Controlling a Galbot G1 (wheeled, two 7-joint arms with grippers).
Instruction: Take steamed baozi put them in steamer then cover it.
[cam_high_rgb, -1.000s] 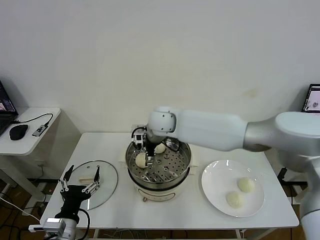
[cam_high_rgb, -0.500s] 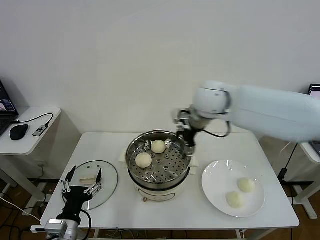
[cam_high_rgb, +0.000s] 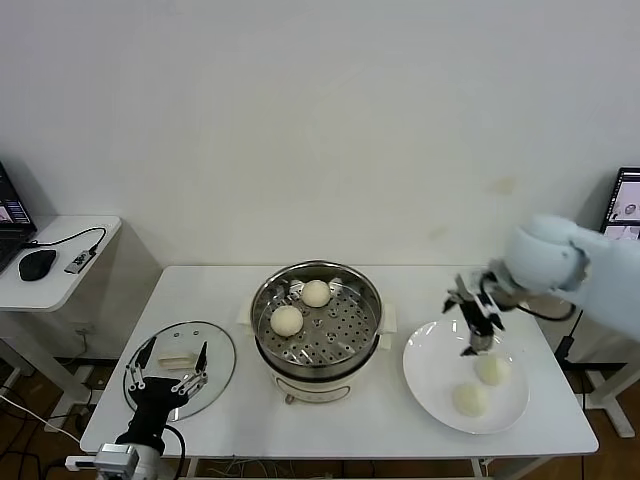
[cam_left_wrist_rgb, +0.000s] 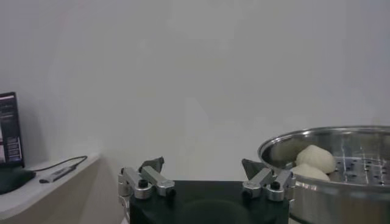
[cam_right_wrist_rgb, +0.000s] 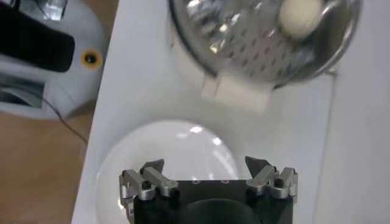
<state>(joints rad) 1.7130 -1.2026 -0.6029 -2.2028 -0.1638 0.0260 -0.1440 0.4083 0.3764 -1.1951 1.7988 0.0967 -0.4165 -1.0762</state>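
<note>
The sides of the front baozi (cam_high_rgb: 469, 399) on the white plate, nearer the front edge of the table, should be grasped next by my right gripper.
The steel steamer (cam_high_rgb: 318, 352) stands mid-table with two baozi inside, one at the back (cam_high_rgb: 316, 293) and one at the left (cam_high_rgb: 286, 320). Two more baozi (cam_high_rgb: 491, 369) (cam_high_rgb: 470, 399) lie on the white plate (cam_high_rgb: 430, 375) at the right. My right gripper (cam_high_rgb: 476, 320) is open and empty above the plate's back edge, just behind the nearer-back bun. The right wrist view shows the plate (cam_right_wrist_rgb: 177, 149), the steamer (cam_right_wrist_rgb: 256, 55) and one baozi (cam_right_wrist_rgb: 300, 15). The glass cover (cam_high_rgb: 215, 375) lies at the front left. My left gripper (cam_high_rgb: 168, 364) is open over it.
A side table (cam_high_rgb: 60, 270) at the left holds a mouse, a cable and a laptop. A screen (cam_high_rgb: 626, 196) shows at the right edge. The left wrist view shows the steamer's rim (cam_left_wrist_rgb: 323, 137) with two baozi (cam_left_wrist_rgb: 315, 158).
My right gripper swung right from the steamer across the table to above the plate. The left arm has barely moved.
</note>
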